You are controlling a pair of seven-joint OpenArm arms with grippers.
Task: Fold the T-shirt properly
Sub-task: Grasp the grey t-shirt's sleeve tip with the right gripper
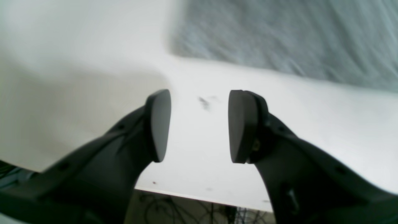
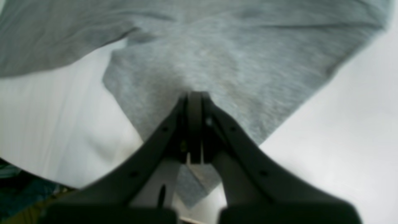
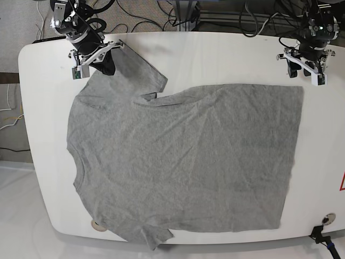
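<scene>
Next, my right gripper opens and pinches the cloth nearer the sleeve's tip (image 3: pixel 124 54) before folding, because the upper sleeve lies flat and smooth under its shut fingers.
A grey T-shirt (image 3: pixel 183 162) lies spread flat on the white table (image 3: pixel 215 54), its collar toward the left edge of the base view. My right gripper (image 3: pixel 104 65) is at the far left corner, shut above the upper sleeve (image 2: pixel 217 62), with nothing between the closed fingers (image 2: pixel 194 102). My left gripper (image 3: pixel 303 69) hovers at the far right, just beyond the shirt's hem corner (image 3: pixel 299 89). In the left wrist view the left gripper (image 1: pixel 199 124) stands open over bare table, and the shirt (image 1: pixel 279 37) lies ahead of it, apart from both pads.
Cables (image 3: pixel 161 16) run behind the table's far edge. Two round fittings sit in the near corners, one at the left (image 3: pixel 97 225) and one at the right (image 3: pixel 324 218). The table edge (image 1: pixel 199 194) lies close under the left gripper. A red mark (image 3: pixel 342 183) shows at the right border.
</scene>
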